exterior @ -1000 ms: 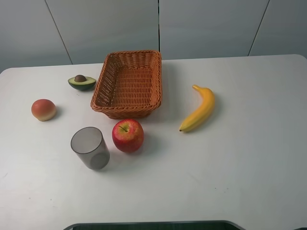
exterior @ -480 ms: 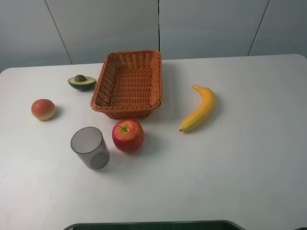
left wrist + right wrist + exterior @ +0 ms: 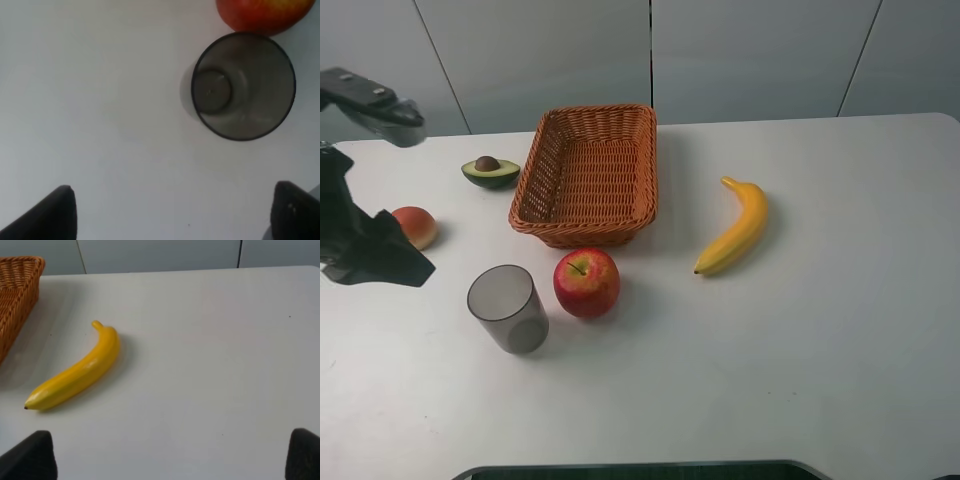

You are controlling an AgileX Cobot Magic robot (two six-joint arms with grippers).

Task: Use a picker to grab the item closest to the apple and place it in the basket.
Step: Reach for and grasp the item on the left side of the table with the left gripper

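The cup is the one closest to the apple. So my left gripper should close on the cup's rim [image 3: 509,266] [image 3: 193,92] on the side that faces the basket.
A red apple [image 3: 587,282] rests on the white table just in front of the woven basket [image 3: 588,175]. Closest to the apple stands a dark translucent cup [image 3: 507,308], upright and empty, to its left. My left gripper [image 3: 380,262] hovers at the table's left, apart from the cup. In the left wrist view the cup [image 3: 243,85] and the apple's edge [image 3: 265,12] lie ahead of the left gripper [image 3: 175,215], whose jaws are wide apart and empty. The right gripper [image 3: 167,460] is open over bare table and is out of the exterior high view.
A yellow banana [image 3: 735,228] lies right of the basket, also in the right wrist view as the banana [image 3: 75,372]. A halved avocado [image 3: 490,171] sits left of the basket. A peach [image 3: 415,225] near the left edge is partly covered by the left arm.
The left arm has come into the exterior high view from the left and now overlaps the peach. The objects on the table have not moved.
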